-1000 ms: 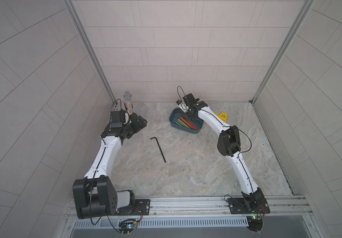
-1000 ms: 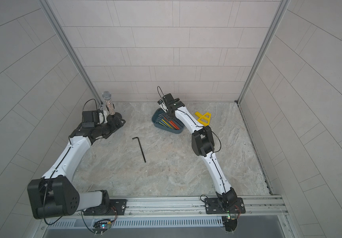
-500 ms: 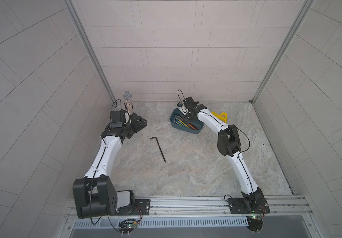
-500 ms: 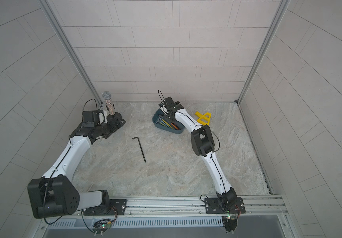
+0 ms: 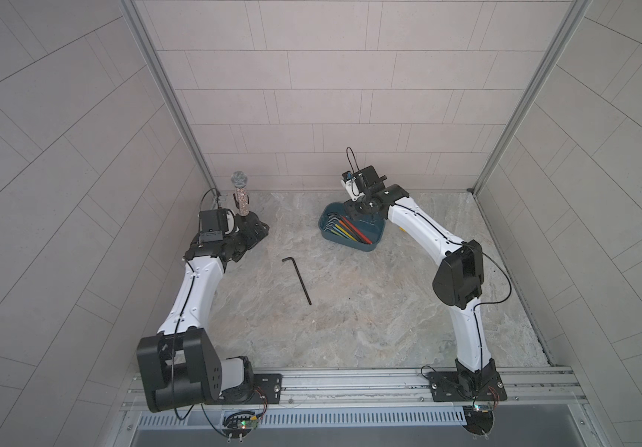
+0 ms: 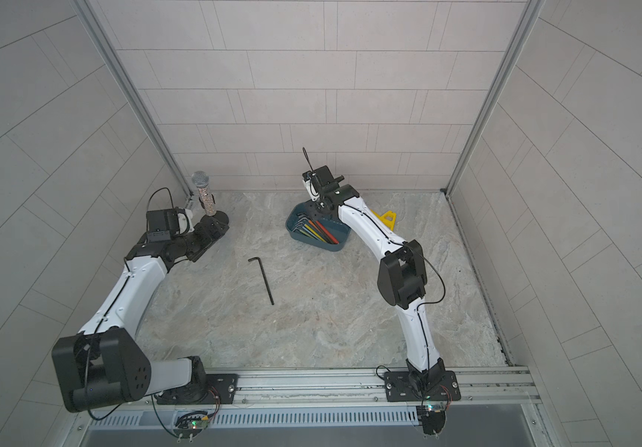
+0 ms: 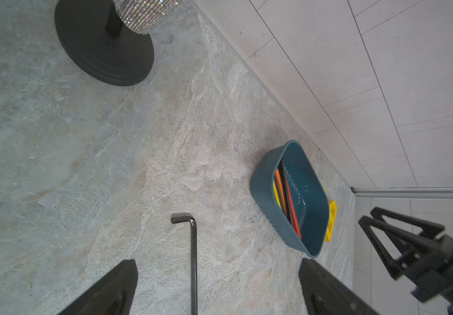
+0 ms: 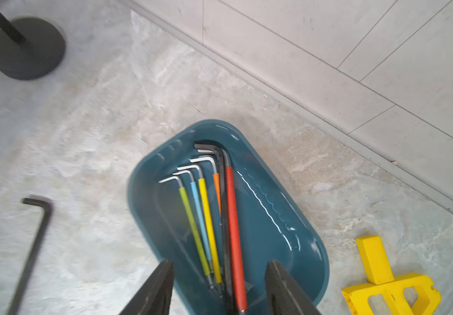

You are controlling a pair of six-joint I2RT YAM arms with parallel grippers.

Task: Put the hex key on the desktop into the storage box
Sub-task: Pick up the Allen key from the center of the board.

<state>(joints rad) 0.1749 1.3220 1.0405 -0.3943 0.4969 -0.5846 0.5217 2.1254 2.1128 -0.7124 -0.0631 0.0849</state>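
The black hex key on the desktop should be gripped next by my right gripper, which will go to the middle of the long arm (image 5: 301, 282) (image 8: 30, 261) and close there.
A black hex key (image 5: 297, 279) (image 6: 261, 279) lies flat on the marble desktop (image 5: 350, 329), left of centre. It also shows in both wrist views (image 7: 194, 259) (image 8: 31, 253). The teal storage box (image 5: 322, 232) (image 6: 335, 248) (image 7: 266, 207) (image 8: 274, 223) stands at the back and holds several hex keys with coloured sleeves and a black one. My right gripper (image 5: 358, 216) (image 8: 220, 263) hangs open over the box's near end with nothing between its fingers. My left gripper (image 5: 255, 234) (image 7: 218, 261) is open at the back left, facing the black hex key from a distance.
A glittery microphone on a round black stand (image 5: 240, 193) (image 7: 105, 46) stands in the back left corner, close to my left gripper. A yellow plastic frame (image 6: 385, 220) (image 8: 383, 286) lies just right of the box. Tiled walls close in three sides.
My right gripper has gone from shut to open over the storage box, dipping and then rising a little. The left arm has shifted slightly to the left, and the black hex key on the desktop has not moved.
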